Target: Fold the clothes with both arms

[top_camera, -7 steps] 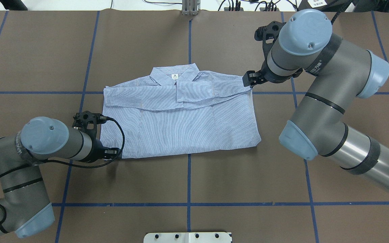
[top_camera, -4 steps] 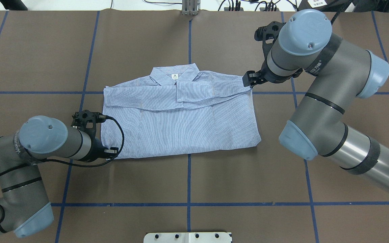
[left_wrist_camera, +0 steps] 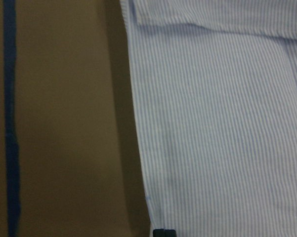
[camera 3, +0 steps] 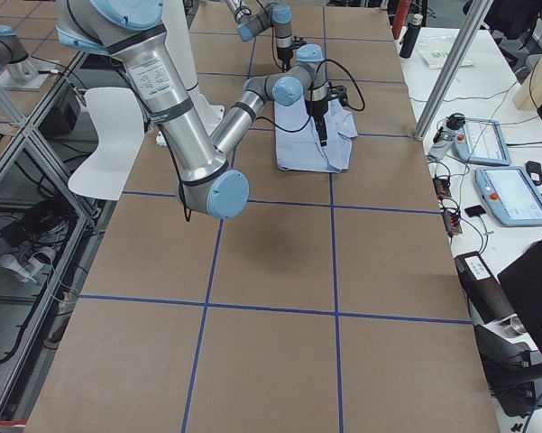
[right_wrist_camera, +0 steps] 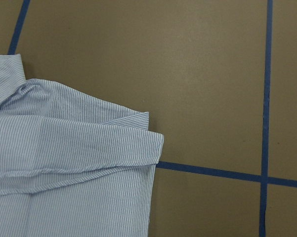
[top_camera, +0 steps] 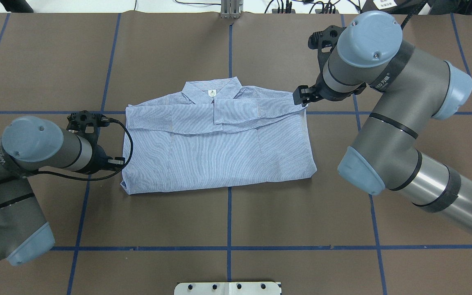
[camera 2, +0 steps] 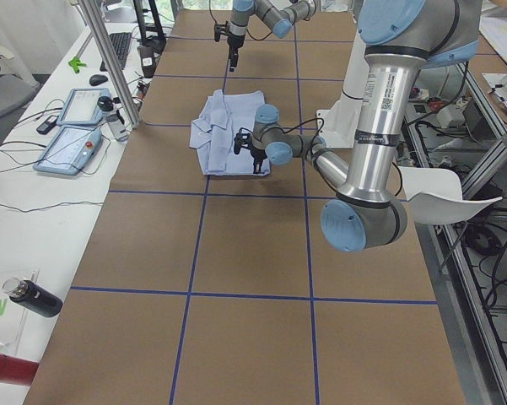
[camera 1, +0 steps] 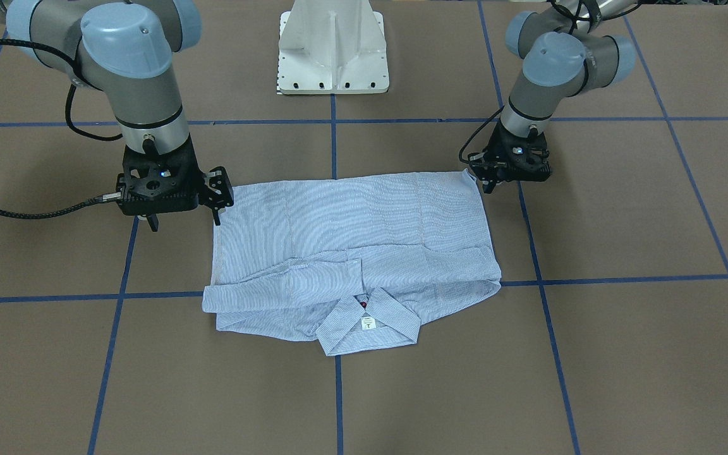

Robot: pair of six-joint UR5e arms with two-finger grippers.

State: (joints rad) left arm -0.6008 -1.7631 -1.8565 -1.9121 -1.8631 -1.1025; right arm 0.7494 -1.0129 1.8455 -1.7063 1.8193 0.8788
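Note:
The robot's left gripper is shut beside the shirt's flat side edge, so it needs to open, move inward and pinch the hem corner point(camera 1: 463, 175) before it turns the shirt.
The shirt point(top_camera: 219, 151) lies flat on the brown table, collar point(top_camera: 211, 91) on the far side, both sleeves folded across the chest and the hem toward me. My left gripper point(top_camera: 115, 162) hangs just off the shirt's left edge, near the hem end. In the left wrist view a single dark tip sits at the bottom middle, so the left gripper point(left_wrist_camera: 163, 232) looks shut with nothing in it. My right gripper point(camera 1: 184, 218) hovers open above the shirt's right edge, holding nothing. The right wrist view looks down on the folded shoulder corner point(right_wrist_camera: 148, 138).
Blue tape lines point(top_camera: 229, 221) grid the brown table. The white pedestal base point(camera 1: 332, 57) stands on my side of the shirt. Beyond the table's far edge, a side bench holds tablets point(camera 2: 72, 126), and a metal post point(camera 2: 110, 59) rises there.
My left gripper has pulled back from the shirt's near-left hem corner, moving left and farther along the left edge. The right arm and the shirt stay put.

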